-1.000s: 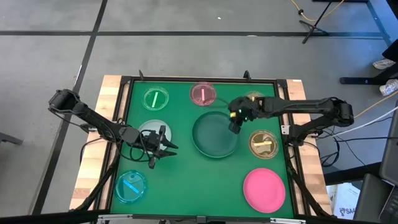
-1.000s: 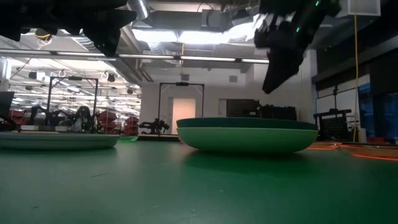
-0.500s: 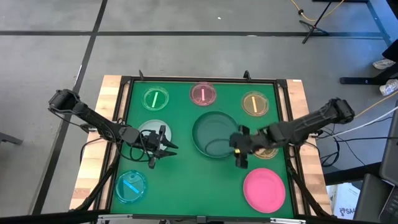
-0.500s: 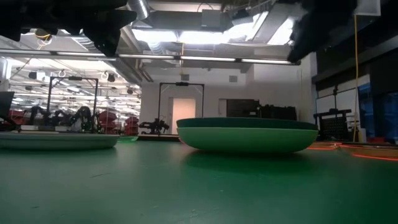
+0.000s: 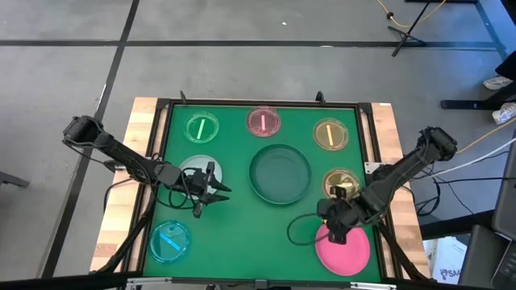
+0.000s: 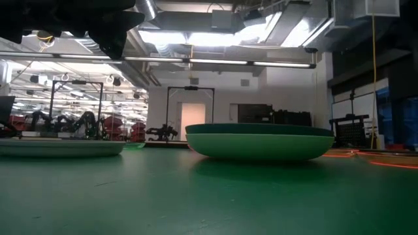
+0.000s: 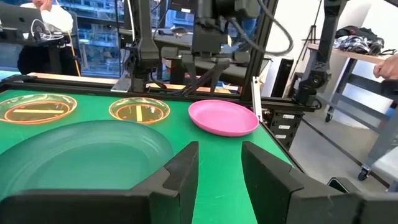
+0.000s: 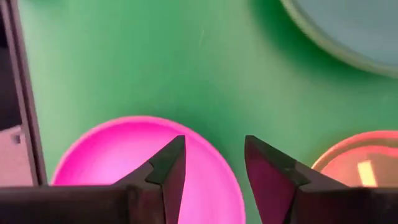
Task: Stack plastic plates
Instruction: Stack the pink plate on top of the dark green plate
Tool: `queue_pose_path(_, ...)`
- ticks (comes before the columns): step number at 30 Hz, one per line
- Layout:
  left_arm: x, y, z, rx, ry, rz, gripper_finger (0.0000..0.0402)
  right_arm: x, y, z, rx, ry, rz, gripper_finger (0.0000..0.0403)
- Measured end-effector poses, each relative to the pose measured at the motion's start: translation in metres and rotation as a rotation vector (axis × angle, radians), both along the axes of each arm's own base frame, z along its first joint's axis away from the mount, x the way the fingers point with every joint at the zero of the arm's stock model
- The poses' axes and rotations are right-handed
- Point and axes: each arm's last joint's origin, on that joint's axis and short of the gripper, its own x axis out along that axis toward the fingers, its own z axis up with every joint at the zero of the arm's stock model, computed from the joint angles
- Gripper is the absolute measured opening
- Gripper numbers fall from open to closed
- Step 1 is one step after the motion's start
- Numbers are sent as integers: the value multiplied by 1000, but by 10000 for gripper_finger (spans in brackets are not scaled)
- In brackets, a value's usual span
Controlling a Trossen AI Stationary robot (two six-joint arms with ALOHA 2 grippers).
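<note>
The robot's right gripper will next close on the far edge [image 5: 355, 230] [image 8: 233, 177] of the large pink plate, on the side that faces the small amber plate.
My right gripper [image 5: 335, 234] [image 8: 211, 149] hangs open over the far left part of the large pink plate [image 5: 345, 248] [image 8: 134, 158], fingers pointing down. The left wrist view shows a gap between them. My left gripper [image 5: 221, 192] [image 7: 217, 155] waits open over the near right edge of the pale grey-green plate [image 5: 193, 171]. The dark green plate [image 5: 280, 173] [image 6: 258, 130] sits nested in the light green plate [image 6: 261, 146] at the table's middle. Small plates lie flat on the mat: green [image 5: 201, 127], pink [image 5: 264, 122], two amber [image 5: 330, 134] [image 5: 341, 184], blue [image 5: 170, 241].
A dark frame [image 5: 161, 145] rims the green mat, with wooden boards [image 5: 121, 209] outside it. Bare mat [image 5: 250, 234] lies between the blue and the pink plate. In the left wrist view a person [image 7: 43, 15] sits beyond the table.
My right gripper has swept from the far right rim of the dark green plate toward the table's near edge and a little right, and now hangs over the pink plate. It has left the low view. The plates have not moved.
</note>
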Motion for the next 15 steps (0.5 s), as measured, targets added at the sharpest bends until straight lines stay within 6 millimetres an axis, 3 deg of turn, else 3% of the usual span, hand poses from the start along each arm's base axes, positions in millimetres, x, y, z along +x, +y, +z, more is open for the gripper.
queue_pose_path(7, 0, 0, 0, 1, 1, 0, 115, -19, 8, -22, 17, 93, -21, 154)
queue_pose_path(15, 0, 0, 0, 0, -1, 0, 115, -35, 3, -52, -26, 171, -6, 154)
